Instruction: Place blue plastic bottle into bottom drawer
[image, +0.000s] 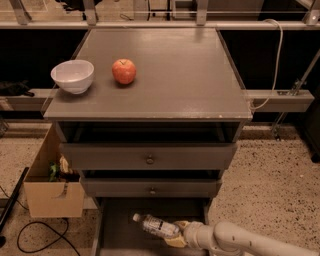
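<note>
Next, my gripper puts the blue plastic bottle down on the bottom drawer's inside (163, 227) below the lower round knob.
The plastic bottle (156, 226), clear with a white cap, is on its side, cap to the left, at the open bottom drawer (117, 235). I cannot tell whether it rests on the drawer floor or hangs just above it. My gripper (175, 235), with yellowish fingers, comes in from the lower right on a white arm and is at the bottle's right end, closed around it.
A white bowl (73, 75) and a red apple (124, 71) sit on the cabinet top (165, 75). Two upper drawers with round knobs (149, 159) are pushed in. A cardboard box (50, 187) and black cables (30, 235) lie on the floor at the left.
</note>
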